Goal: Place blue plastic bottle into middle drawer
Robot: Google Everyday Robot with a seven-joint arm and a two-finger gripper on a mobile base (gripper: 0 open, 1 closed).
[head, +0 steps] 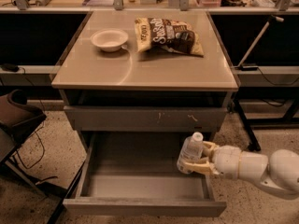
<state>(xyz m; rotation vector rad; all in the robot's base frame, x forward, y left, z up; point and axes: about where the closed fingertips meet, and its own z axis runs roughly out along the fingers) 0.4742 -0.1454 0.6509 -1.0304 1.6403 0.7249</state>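
I need to set the plastic bottle down with my gripper on the middle drawer's bottom near the front panel (172,184), toward my arm's side.
The plastic bottle (190,153), clear with a white cap and pale label, is held over the right side of the open drawer. My gripper (198,158) comes in from the right on a white arm and is shut on the bottle's lower body, with tan fingers (196,166) wrapped around it. The open middle drawer (140,185) is a wide grey box pulled out toward the camera, with a smooth flat floor and a plain front panel (145,208). I cannot tell whether the bottle's base touches the floor.
Above the open drawer is a shut grey drawer front with pale scuff marks (145,119). On the cabinet top lie a white bowl (109,39) and a snack bag (169,36). A dark chair (16,120) stands at the left; a pole stand (250,55) at the right.
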